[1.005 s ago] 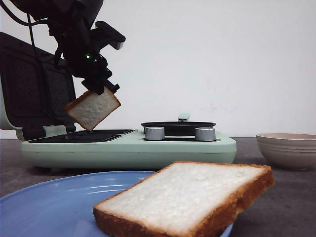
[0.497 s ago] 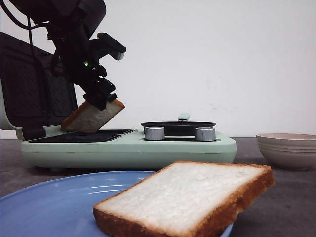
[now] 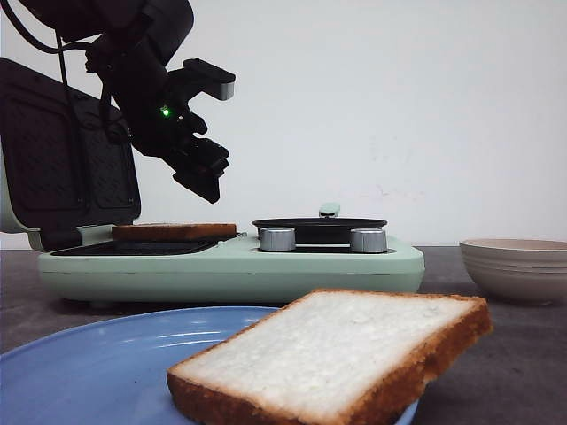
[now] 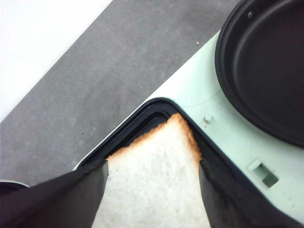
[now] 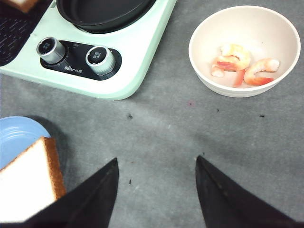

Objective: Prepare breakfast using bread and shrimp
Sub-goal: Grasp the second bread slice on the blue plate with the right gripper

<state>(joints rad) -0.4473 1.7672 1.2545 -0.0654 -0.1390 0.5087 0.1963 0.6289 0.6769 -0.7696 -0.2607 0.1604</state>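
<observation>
Next, I close my right gripper on the overhanging corner (image 3: pixel 465 310) (image 5: pixel 60 189) nearest the cream bowl, to take the bread slice from the blue plate.
One bread slice (image 3: pixel 174 232) lies flat in the black grill tray of the mint-green breakfast maker (image 3: pixel 230 270). My left gripper (image 3: pixel 208 181) hangs open just above it, apart from it. In the left wrist view that slice (image 4: pixel 156 190) shows between the spread fingers of the left gripper (image 4: pixel 153 164). A second bread slice (image 3: pixel 337 354) rests on the blue plate (image 3: pixel 80 354) in front. Pink-orange shrimp (image 5: pixel 240 64) lie in the cream bowl (image 5: pixel 202 61). My right gripper (image 5: pixel 156 161) is open over bare grey table, beside the plate's slice (image 5: pixel 23 183).
The maker's dark lid (image 3: pixel 62 150) stands open at the back left. Its round black pan (image 3: pixel 319 227) and two silver knobs (image 3: pixel 277 239) sit to the right of the grill tray. The bowl (image 3: pixel 516 266) stands on the table right of the maker.
The left gripper lowered the tilted slice into the grill tray, let it go and rose a little. The slice now lies flat. The plate's slice has not moved.
</observation>
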